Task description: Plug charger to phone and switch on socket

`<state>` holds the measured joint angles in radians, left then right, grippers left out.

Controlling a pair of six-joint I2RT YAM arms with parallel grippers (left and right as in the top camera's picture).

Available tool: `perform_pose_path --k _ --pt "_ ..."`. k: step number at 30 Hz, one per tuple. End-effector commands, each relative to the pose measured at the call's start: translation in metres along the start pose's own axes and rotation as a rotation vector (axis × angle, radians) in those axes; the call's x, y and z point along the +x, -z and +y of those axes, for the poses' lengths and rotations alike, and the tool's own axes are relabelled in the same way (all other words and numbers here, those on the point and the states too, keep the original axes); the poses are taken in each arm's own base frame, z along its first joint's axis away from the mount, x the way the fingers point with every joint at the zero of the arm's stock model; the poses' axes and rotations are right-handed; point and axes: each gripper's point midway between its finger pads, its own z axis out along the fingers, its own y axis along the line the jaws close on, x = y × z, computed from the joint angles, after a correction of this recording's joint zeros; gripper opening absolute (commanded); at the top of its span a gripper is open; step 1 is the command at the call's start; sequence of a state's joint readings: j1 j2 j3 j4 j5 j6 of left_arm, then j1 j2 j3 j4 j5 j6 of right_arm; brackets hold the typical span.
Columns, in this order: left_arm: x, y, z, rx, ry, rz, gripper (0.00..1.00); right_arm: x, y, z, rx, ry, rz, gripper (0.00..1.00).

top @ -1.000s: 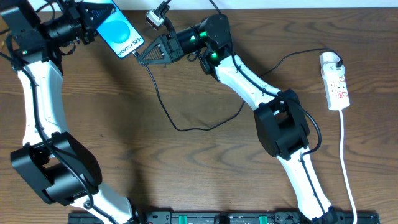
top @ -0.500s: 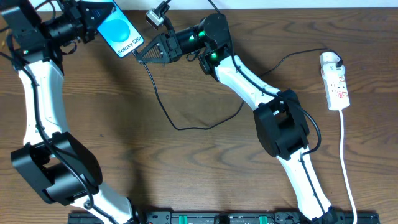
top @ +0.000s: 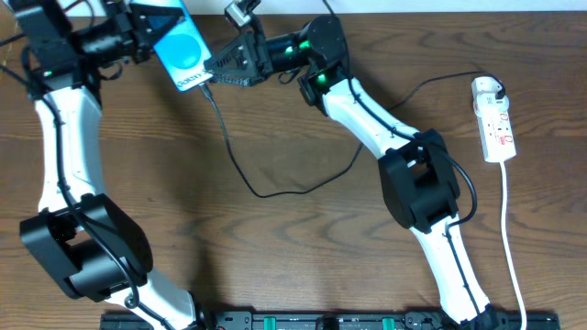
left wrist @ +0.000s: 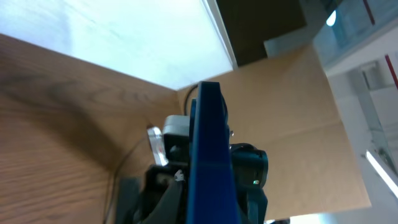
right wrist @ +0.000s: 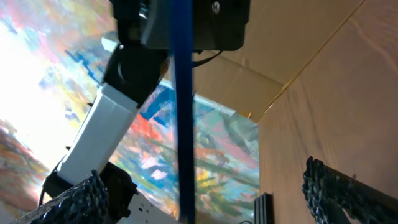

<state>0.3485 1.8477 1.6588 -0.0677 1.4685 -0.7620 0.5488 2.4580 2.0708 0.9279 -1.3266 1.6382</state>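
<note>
Next, my left gripper releases the phone on the bare table inside the black cable's loop (top: 337,153), toward the socket. The phone is now held high above the left part of the table.
My left gripper (top: 147,35) is shut on the phone (top: 180,48), holding it above the table's far left corner with the blue screen up. In the left wrist view the phone (left wrist: 208,155) shows edge-on as a blue slab between the jaws. The charger's black cable (top: 240,170) leaves the phone's lower edge, where its plug tip (top: 205,87) sits, loops across the table and ends at the white adapter (top: 487,89) in the socket (top: 498,126). My right gripper (top: 223,66) stands open just right of that lower edge. The phone (right wrist: 182,112) shows edge-on between its spread fingers (right wrist: 348,193).
The socket's white cord (top: 514,247) runs down the right side to the front edge. A rail with black fittings (top: 303,321) lines the table's front. The wall (top: 440,5) stands close behind the table's far edge.
The right gripper has opened and let go of the plug tip, which stays at the phone's lower edge. My left gripper and the phone shifted slightly to the right, and my right gripper slightly toward the far edge.
</note>
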Motion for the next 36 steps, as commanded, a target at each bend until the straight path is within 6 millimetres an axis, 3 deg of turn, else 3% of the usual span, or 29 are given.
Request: perform_pose_path --k 1,5,9,13,17,21,24,27,32,36 --pt "-0.003 0.022 -0.010 0.011 -0.029 -0.018 0.07 -0.019 0.018 0.016 0.006 0.061 -0.069 0.99" --pt "-0.005 0.037 -0.009 0.015 -0.019 -0.029 0.08 -0.038 0.047 -0.005 0.069 0.000 -0.152 0.99" --pt "-0.006 0.041 -0.009 0.017 -0.010 -0.031 0.08 -0.045 0.084 -0.064 0.230 -0.164 -0.238 0.99" --pt "-0.006 0.040 -0.009 0.016 -0.010 -0.031 0.07 -0.026 0.126 -0.125 0.447 -0.322 -0.302 0.99" --pt "-0.007 0.040 -0.007 0.006 -0.010 -0.042 0.07 0.004 0.177 -0.163 0.733 -0.434 -0.348 0.99" --pt "-0.006 0.035 -0.007 0.005 -0.027 -0.037 0.07 0.035 0.243 -0.170 1.110 -0.504 -0.396 0.99" --pt "-0.005 0.024 -0.005 0.000 -0.039 -0.030 0.08 0.059 0.298 -0.158 1.414 -0.561 -0.440 0.99" --pt "-0.002 0.008 -0.001 -0.005 -0.053 -0.013 0.08 0.078 0.331 -0.146 1.596 -0.605 -0.448 0.99" --pt "0.009 -0.027 0.019 -0.002 -0.015 0.041 0.07 0.114 0.358 -0.136 1.781 -0.698 -0.382 0.99" --pt "0.022 -0.055 0.041 0.004 0.029 0.097 0.08 0.133 0.366 -0.128 1.865 -0.745 -0.324 0.99"
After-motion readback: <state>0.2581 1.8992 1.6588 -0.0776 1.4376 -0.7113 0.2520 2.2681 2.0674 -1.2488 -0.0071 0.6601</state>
